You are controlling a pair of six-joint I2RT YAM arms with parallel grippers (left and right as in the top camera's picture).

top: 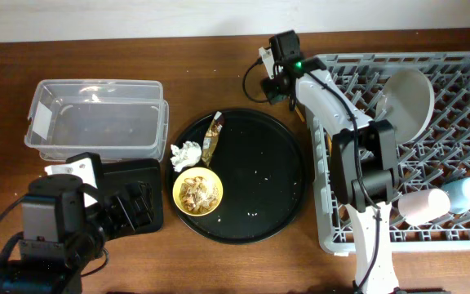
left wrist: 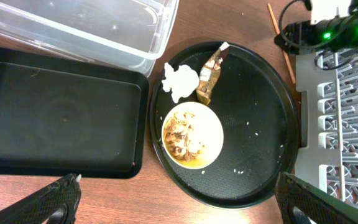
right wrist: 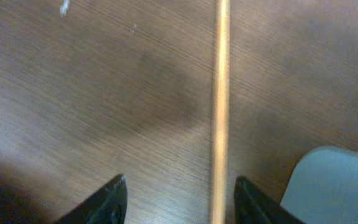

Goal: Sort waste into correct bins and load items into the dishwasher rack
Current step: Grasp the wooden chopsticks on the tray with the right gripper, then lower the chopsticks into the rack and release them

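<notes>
Next, my right gripper grabs the wooden chopstick near its end (top: pixel 298 110) (right wrist: pixel 218 210) closest to the round black tray, beside the grey rack.
A yellow bowl (top: pixel 213 196) with brownish food scraps (top: pixel 194 190) sits on the round black tray (top: pixel 259 163). A white tissue (top: pixel 187 153) and a brown-gold wrapper (top: pixel 212 135) lie beside it. My left gripper (left wrist: pixel 179 208) is open and empty, above the table in front of that tray. My right gripper (right wrist: pixel 180 202) is open low over the table by the rack's far left corner. A wooden chopstick (right wrist: pixel 220 106) lies between its fingers, nearer the right finger. The grey rack (top: pixel 447 147) holds the plate (top: pixel 406 102), pink cup (top: pixel 424 204) and blue cup (top: pixel 466 193).
The clear tub (top: pixel 96 118) stands at the far left. The shallow black rectangular tray (left wrist: pixel 61 118) lies in front of it, partly under my left arm in the overhead view. The rack's corner (right wrist: pixel 340 186) is just right of my right fingers.
</notes>
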